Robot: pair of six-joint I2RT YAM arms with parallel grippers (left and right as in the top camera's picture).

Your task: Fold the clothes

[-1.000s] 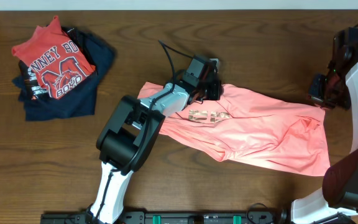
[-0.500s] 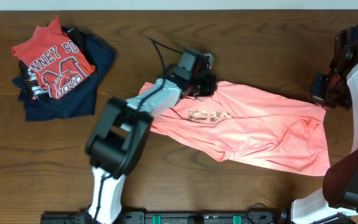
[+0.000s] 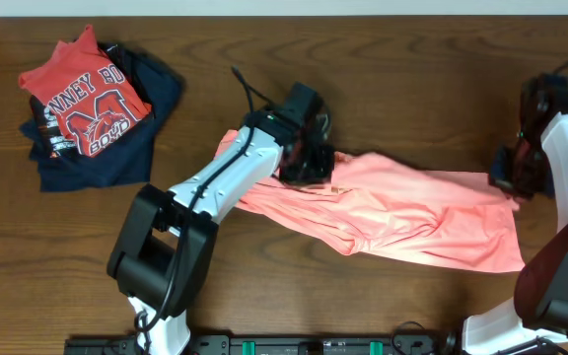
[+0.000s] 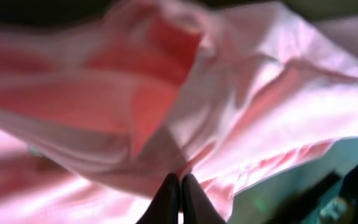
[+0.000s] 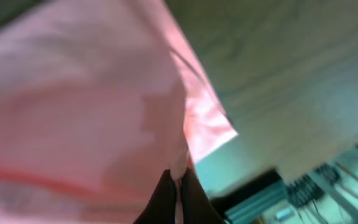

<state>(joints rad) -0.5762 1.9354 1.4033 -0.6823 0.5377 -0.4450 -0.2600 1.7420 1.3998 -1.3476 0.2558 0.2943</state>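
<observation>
My left gripper has the salmon-pink T-shirt's pinched edge. It will let go of that edge on the near side of the shirt's rumpled middle (image 3: 347, 174).
The salmon-pink T-shirt (image 3: 412, 212) lies stretched across the table's middle and right, rumpled, its gold lettering hidden. My left gripper (image 3: 309, 163) is shut on the shirt's upper left edge; in the left wrist view the fingers (image 4: 179, 186) pinch the pink cloth (image 4: 166, 93). My right gripper (image 3: 509, 177) is shut on the shirt's upper right corner; in the right wrist view the fingers (image 5: 180, 186) pinch a fold of the pink cloth (image 5: 92, 106).
A pile of other clothes sits at the far left: a red shirt with a big "M" print (image 3: 82, 94) on dark navy garments (image 3: 116, 158). The table is dark wood (image 3: 412, 79). A black rail (image 3: 314, 345) runs along the front edge.
My left gripper has lifted and carried the shirt's upper left edge back toward me and slightly left, folding it over the gold lettering. The right gripper has shifted slightly with the corner.
</observation>
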